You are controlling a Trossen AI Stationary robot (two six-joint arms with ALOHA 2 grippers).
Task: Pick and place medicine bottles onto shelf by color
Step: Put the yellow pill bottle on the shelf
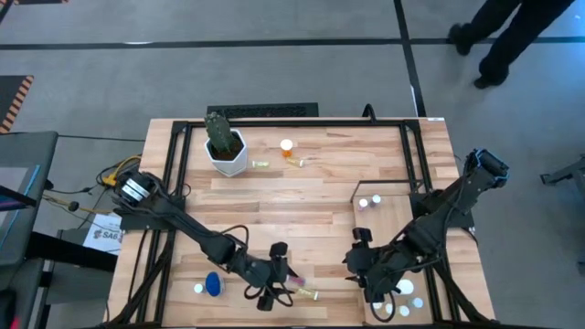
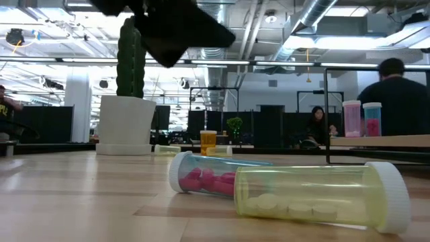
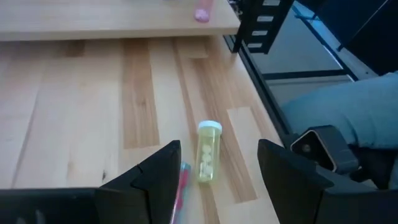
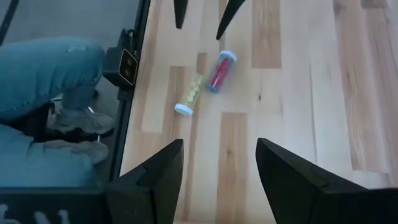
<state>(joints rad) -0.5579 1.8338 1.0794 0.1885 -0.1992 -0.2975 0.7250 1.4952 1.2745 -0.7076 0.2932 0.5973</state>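
Note:
I should close my left gripper on the bottom end [image 1: 300, 291] [image 3: 206, 175] of the yellow-green bottle, at the other end from its white cap.
Two medicine bottles lie on their sides near the table's near edge: a yellow-green one [image 3: 208, 152] [image 2: 322, 195] and a clear one with pink pills [image 4: 219, 71] [image 2: 208, 178]. My left gripper [image 3: 219, 146] [image 1: 281, 274] hovers open just left of them, the yellow-green bottle ahead of its fingers and the pink one by one finger. My right gripper [image 4: 220, 142] [image 1: 354, 263] hangs open above the table to their right, pointing down toward them. The shelf [image 1: 393, 228] lies at the right with several bottles standing on it.
A white pot with a cactus [image 1: 225, 146] stands at the far left, with an orange bottle [image 1: 287, 149] and a small vial [image 1: 260, 164] beside it. A blue bottle [image 1: 213, 285] lies near left. A seated person's legs [image 4: 50, 68] are beyond the near edge.

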